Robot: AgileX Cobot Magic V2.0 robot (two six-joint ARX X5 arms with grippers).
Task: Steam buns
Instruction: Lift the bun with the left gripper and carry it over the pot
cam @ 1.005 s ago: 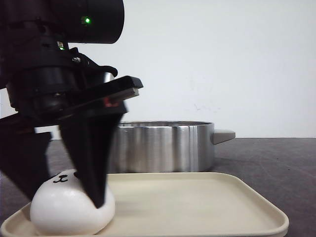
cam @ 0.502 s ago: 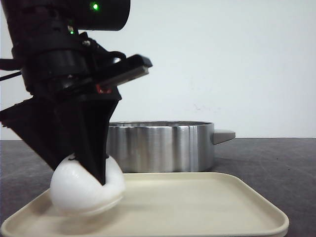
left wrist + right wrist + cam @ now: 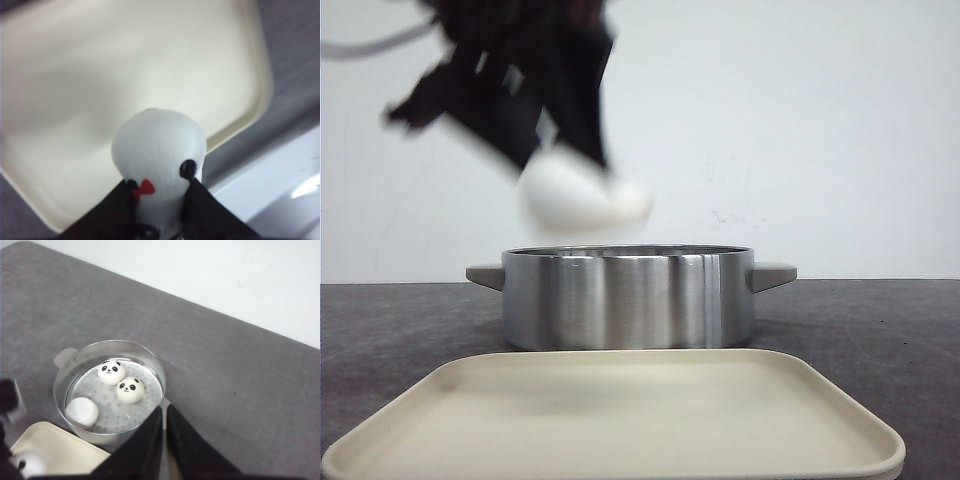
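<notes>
My left gripper will let go of the white panda bun beside the other buns inside the steel steamer pot [image 3: 556,268].
My left gripper [image 3: 570,165] is shut on a white panda bun [image 3: 582,198] and holds it in the air above the tray, in front of the steel steamer pot [image 3: 628,298]. In the left wrist view the bun [image 3: 159,150] sits between the black fingers [image 3: 205,210], over the tray's edge. In the right wrist view three buns lie in the pot [image 3: 150,365]: two face up [image 3: 111,372] [image 3: 130,389], one plain side up [image 3: 81,411]. My right gripper [image 3: 164,412] is shut and empty, high beside the pot.
A cream tray [image 3: 620,420] lies in front of the pot, with nothing on it. Dark grey tabletop [image 3: 240,385] stretches to the right of the pot. A white wall stands behind.
My left gripper closed on the bun on the tray's left end, lifted it, and has carried it up and right, towards the pot. The tray now holds nothing.
</notes>
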